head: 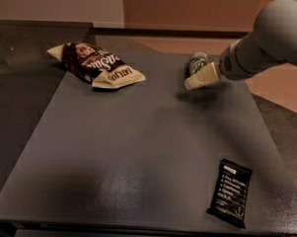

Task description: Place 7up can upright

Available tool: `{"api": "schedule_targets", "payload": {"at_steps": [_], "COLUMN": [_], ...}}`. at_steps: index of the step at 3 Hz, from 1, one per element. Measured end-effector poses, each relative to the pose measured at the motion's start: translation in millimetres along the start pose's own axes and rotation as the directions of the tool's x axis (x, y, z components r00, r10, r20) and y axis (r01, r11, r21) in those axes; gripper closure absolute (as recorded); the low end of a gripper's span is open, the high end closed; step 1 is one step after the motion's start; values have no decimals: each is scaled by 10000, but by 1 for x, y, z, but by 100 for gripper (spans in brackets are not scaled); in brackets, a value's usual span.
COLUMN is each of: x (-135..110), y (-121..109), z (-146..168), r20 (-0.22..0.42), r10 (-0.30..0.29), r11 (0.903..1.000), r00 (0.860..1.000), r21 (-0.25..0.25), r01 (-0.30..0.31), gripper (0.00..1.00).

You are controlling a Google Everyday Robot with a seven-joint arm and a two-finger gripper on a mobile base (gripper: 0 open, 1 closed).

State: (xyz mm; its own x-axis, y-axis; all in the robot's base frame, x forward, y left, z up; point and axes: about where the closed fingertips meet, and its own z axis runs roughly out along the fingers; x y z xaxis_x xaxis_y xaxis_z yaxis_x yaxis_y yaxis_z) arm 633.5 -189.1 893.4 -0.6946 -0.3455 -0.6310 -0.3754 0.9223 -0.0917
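The 7up can's body (198,60) is next for my gripper, which should go toward its far end and close there, so the can's near end stays free.
The 7up can (197,60) lies on its side near the far right of the dark grey table (137,154). Only its silver-and-green upper part shows, because my gripper covers its near end. My gripper (193,82), cream-coloured at the end of the grey arm (270,39), reaches in from the upper right. It sits just in front of and over the can, low above the table. I cannot tell whether it touches the can.
A brown-and-cream snack bag (94,63) lies at the far left. A flat black bar wrapper (230,192) lies at the near right, close to the table's front edge. The far table edge runs just behind the can.
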Motion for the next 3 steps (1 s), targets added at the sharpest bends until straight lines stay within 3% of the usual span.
{"api": "schedule_targets", "payload": {"at_steps": [2, 3], "x": [-16, -22], "y": [1, -6], "z": [26, 45], "r20": [170, 8], "r10": [221, 350], "r11": [9970, 9956], "r00": [9996, 9994], "r21": [742, 866], "r01": [-233, -350], "gripper": [0, 0]}}
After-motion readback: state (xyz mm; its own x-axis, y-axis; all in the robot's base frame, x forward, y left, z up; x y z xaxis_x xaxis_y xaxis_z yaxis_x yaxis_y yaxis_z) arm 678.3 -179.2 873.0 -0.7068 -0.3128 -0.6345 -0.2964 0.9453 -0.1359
